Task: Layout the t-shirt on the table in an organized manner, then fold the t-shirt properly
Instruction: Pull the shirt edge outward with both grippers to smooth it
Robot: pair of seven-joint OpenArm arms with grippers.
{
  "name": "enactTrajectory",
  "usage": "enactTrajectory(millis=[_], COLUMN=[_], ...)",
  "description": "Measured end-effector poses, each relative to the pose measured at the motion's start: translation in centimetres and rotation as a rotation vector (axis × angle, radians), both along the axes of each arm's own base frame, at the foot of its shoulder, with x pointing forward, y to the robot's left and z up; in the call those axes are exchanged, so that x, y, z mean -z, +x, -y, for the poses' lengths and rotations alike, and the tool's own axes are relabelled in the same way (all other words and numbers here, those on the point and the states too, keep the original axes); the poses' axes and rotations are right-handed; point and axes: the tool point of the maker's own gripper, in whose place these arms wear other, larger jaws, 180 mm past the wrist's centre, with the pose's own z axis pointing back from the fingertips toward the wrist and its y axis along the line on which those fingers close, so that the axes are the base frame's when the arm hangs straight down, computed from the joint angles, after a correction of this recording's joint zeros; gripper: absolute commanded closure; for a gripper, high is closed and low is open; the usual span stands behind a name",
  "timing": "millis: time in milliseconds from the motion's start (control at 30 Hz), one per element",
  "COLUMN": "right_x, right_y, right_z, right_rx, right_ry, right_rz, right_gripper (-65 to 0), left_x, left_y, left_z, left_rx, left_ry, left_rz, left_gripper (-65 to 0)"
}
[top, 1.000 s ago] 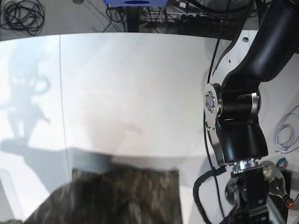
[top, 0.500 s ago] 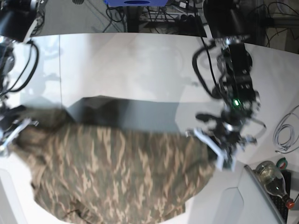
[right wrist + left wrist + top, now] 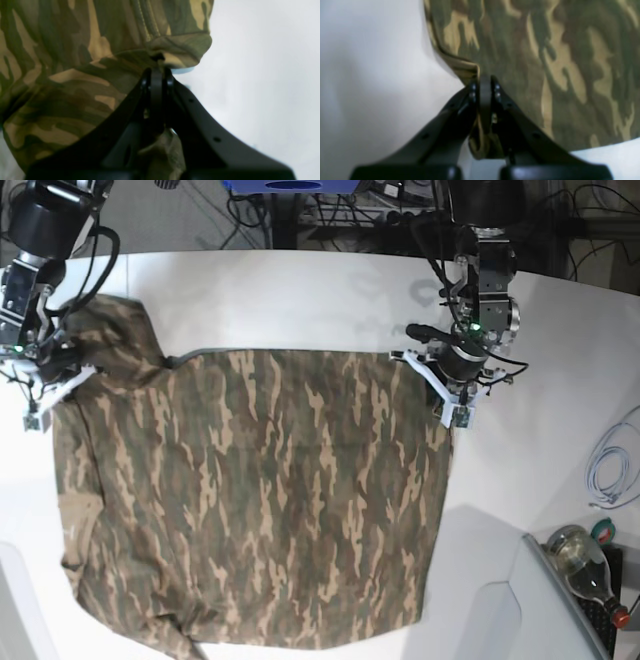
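Observation:
The hem of the t-shirt is bunching into a fold in my left gripper's fingers, so next I open them, take the flatter cloth (image 3: 516, 79) next to the fold and pull it wide.
The camouflage t-shirt (image 3: 260, 500) lies spread over the white table (image 3: 300, 300), its far edge stretched between my two grippers. At the shirt's far right corner, my left gripper (image 3: 447, 393) is shut on the cloth. The left wrist view shows its tips (image 3: 485, 81) pinching a folded hem of the t-shirt (image 3: 557, 62) above the table (image 3: 370, 75). On the far left, my right gripper (image 3: 48, 392) is shut on the bunched edge. Its tips (image 3: 156, 72) clamp a seamed fold of the t-shirt (image 3: 75, 62) beside bare table (image 3: 262, 75).
A glass bottle (image 3: 588, 568) and a coiled white cable (image 3: 608, 468) lie on the table's right side. A raised white panel (image 3: 490, 620) sits at the near right corner. Dark cables and a blue object (image 3: 290, 185) are beyond the far edge.
Both arms have swung toward the far side of the table, dragging the t-shirt with them. The cloth now lies farther up and flatter, with its far edge pulled wide.

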Motion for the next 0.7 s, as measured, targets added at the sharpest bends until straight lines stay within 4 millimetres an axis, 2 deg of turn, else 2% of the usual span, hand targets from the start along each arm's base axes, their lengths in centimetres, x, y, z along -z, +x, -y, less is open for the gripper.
enactTrajectory(millis=[200,267,333,400,467,533,633,700], right_x=[-0.3,0.2,0.4,-0.8,-3.1,-5.7,-8.0,-8.4], right_y=[-1.0,-2.3,-3.7,-3.9,-3.1,-2.4,-1.8,-1.3], right_z=[3.3,3.0,3.0,3.2,2.9,2.7,3.2,3.1], right_rx=[0.157,0.154,0.152,0.156,0.145,0.119,0.107,0.087], right_ry=[-0.072,-0.069,-0.073,-0.103,-0.131,-0.166,-0.211,-0.22], right_rz=[-0.009,-0.044,-0.095,-0.085,-0.009,0.062,0.115,0.121], right_gripper=[-2.0,-9.8,-21.5,-30.8,-33.5,-33.5,-33.5,-33.5], left_x=[0.2,0.3,0.4,0.4,0.4,0.3,-1.0,-3.1], left_y=[-0.3,-0.5,-0.8,-0.9,-1.5,-2.7,-4.3,-4.4], left_z=[0.4,0.3,0.3,0.2,-0.4,-1.8,-6.0,-8.8], left_rx=[0.004,0.003,0.003,0.005,0.009,-0.013,-0.126,-0.19], left_ry=[-0.011,-0.01,-0.009,-0.005,0.006,0.016,0.064,0.102], left_rz=[-0.002,-0.007,-0.007,-0.009,-0.013,-0.019,-0.011,0.043], left_gripper=[0.0,0.0,0.0,0.0,0.0,0.0,-1.3,-9.9])
